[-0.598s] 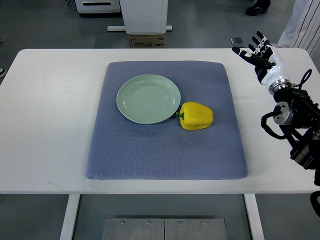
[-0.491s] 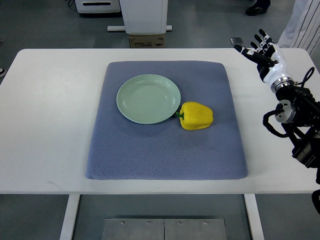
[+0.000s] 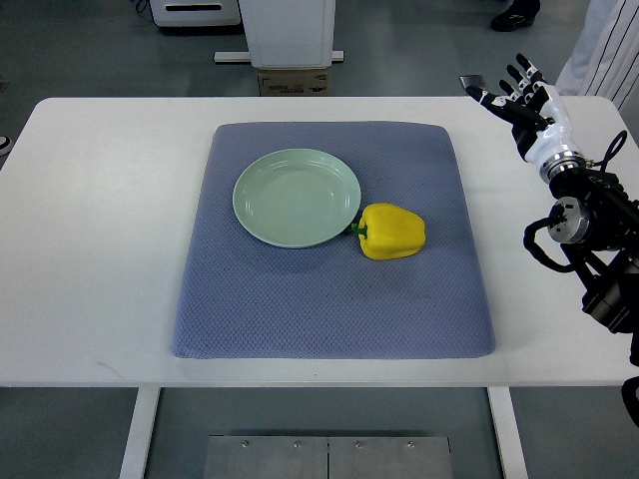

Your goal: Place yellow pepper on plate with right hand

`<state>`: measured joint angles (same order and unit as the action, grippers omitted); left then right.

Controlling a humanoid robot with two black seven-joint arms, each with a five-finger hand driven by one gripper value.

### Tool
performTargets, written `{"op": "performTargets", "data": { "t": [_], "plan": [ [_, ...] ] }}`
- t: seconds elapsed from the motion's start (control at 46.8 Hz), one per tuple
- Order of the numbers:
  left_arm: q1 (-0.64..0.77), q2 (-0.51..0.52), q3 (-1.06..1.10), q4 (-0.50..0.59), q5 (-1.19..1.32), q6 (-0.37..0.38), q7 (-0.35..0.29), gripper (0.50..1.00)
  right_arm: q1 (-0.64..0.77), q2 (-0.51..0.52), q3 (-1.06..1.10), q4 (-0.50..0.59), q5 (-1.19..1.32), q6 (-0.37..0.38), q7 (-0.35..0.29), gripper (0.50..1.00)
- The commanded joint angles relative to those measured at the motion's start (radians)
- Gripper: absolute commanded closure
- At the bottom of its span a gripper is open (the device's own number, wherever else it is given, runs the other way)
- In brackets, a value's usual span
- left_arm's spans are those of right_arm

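Note:
The yellow pepper should next have my right gripper close across the body (image 3: 391,232) of it, with fingers on the pepper's far side and thumb on its near side.
A yellow pepper (image 3: 392,232) with a green stem lies on the blue-grey mat (image 3: 329,299), just right of the pale green plate (image 3: 297,197) and touching its rim. The plate is bare. My right hand (image 3: 521,97) hovers over the table's far right corner, well away from the pepper, fingers spread and holding nothing. Its arm (image 3: 589,230) comes in from the right edge. The left arm does not show.
The white table (image 3: 90,249) carries only the mat. Beyond its far edge stand a white pedestal (image 3: 290,35) with a cardboard box and, at the top right, a person's white clothing (image 3: 604,45).
My right hand has drifted slightly right and toward the far edge; its fingers stay spread. The pepper and plate have not moved.

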<state>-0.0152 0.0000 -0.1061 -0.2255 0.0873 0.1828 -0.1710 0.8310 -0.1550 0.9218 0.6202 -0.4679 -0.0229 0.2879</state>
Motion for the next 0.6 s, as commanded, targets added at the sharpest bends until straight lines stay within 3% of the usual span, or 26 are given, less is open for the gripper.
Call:
{"op": "performTargets", "data": {
  "t": [0.0,0.577],
  "plan": [
    [0.0,0.0,0.0,-0.001,0.0,0.0,-0.001,0.5,-0.001,0.0,-0.001,0.001,0.0,0.0,-0.001,0.5],
    [0.001,0.0,0.0,-0.001,0.0,0.0,-0.001,0.5,-0.004,0.017,-0.054,0.004,0.0,0.018,0.001,0.5]
  ]
}}
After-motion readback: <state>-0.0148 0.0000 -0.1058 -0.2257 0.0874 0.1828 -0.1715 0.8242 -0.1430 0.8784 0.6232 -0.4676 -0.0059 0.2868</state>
